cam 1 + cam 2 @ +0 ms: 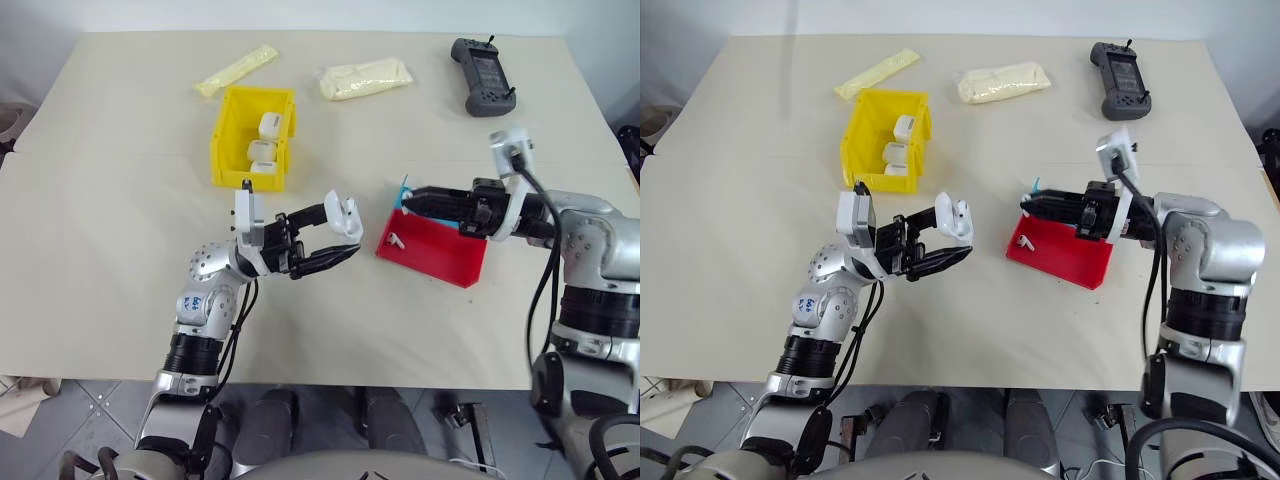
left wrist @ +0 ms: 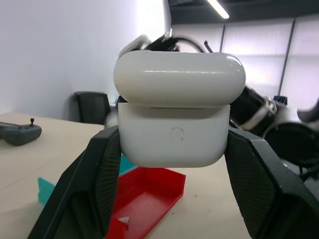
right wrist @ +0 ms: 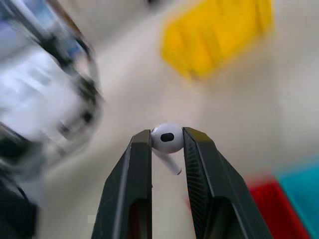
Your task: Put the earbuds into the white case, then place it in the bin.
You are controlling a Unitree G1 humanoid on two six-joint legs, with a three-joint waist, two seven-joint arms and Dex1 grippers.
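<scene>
Next, my right gripper releases the earbud, now held over the red tray, inside the open white case (image 1: pixel 352 224) between the fingers of my left gripper.
My left gripper (image 1: pixel 343 230) is shut on the white case (image 1: pixel 347 216), held up above the table in front of me. In the left wrist view the case (image 2: pixel 177 124) sits between the two black fingers (image 2: pixel 99 169) with its lid on top. My right gripper (image 1: pixel 407 203) reaches leftward over the red tray toward the case. In its wrist view it is shut on one of the earbuds (image 3: pixel 167 138), stem hanging down. A second earbud (image 1: pixel 395 241) lies in the red tray. The yellow bin (image 1: pixel 228 140) stands behind my left gripper.
The bin holds several white cases (image 1: pixel 265 150). The red tray (image 1: pixel 440 258) with a blue part (image 1: pixel 404 188) lies under my right gripper. At the far edge of the table are two pale yellow packets (image 1: pixel 236 70) (image 1: pixel 365 78) and a black controller (image 1: pixel 483 75).
</scene>
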